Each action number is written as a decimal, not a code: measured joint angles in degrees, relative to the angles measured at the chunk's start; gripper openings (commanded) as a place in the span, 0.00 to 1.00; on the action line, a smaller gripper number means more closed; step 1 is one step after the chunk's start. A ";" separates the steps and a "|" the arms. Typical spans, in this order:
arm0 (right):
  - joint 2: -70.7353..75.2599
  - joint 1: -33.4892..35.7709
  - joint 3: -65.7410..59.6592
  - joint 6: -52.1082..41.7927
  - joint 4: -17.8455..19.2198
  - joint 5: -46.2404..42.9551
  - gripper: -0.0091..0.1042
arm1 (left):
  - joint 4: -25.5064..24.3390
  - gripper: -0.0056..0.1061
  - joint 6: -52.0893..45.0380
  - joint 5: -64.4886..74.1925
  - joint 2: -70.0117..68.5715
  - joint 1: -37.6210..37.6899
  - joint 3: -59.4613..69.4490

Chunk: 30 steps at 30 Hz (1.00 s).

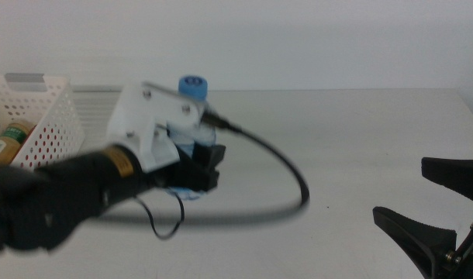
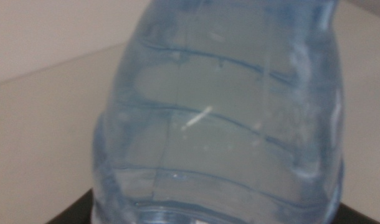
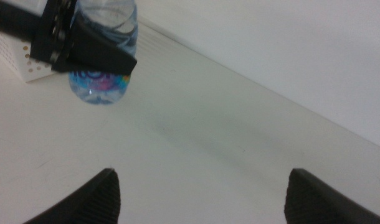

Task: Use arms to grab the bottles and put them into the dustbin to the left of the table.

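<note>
I will use my left gripper to drop the small water bottle on top of the yellow-liquid bottle (image 1: 7,150) inside the white dustbin.
My left gripper (image 1: 199,169) reaches in from the left and is shut on the small water bottle (image 1: 193,87), whose blue cap shows above the white wrist housing. The clear ribbed bottle fills the left wrist view (image 2: 221,124). In the right wrist view a dark jaw of the left gripper crosses the bottle (image 3: 99,87). The bottle hangs above the table (image 1: 345,124). The white perforated dustbin (image 1: 54,116) stands to the left, with the yellow-liquid bottle (image 1: 12,136) inside. My right gripper (image 1: 442,203) waits open at the bottom right. The red can is out of view.
A black cable (image 1: 287,167) loops from the left wrist over the table to the right of the bottle. The dustbin's corner shows in the right wrist view (image 3: 15,62). The table's far edge meets a plain white wall.
</note>
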<state>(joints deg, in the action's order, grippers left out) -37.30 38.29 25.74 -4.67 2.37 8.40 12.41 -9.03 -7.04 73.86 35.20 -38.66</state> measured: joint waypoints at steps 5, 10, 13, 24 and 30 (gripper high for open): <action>0.00 0.00 0.00 0.00 0.00 0.00 0.78 | 0.00 0.01 -0.56 14.93 -0.06 -3.99 -8.70; 0.00 0.00 0.00 0.00 0.00 0.00 0.78 | -0.05 0.01 -0.56 29.32 -0.06 -10.18 -16.09; 0.00 0.00 0.00 0.00 0.00 0.00 0.78 | -0.05 0.01 -0.61 38.99 -0.06 -14.98 -20.40; 0.00 0.00 0.00 0.00 0.00 0.00 0.78 | -0.59 0.01 -5.77 67.19 6.70 -34.16 -38.34; 0.00 0.00 0.00 0.00 0.00 0.00 0.78 | -1.30 0.01 -6.90 74.42 12.47 -42.73 -45.91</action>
<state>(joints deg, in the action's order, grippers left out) -37.30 38.29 25.74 -4.67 2.37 8.40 11.12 -15.93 67.38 86.33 -7.53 -84.58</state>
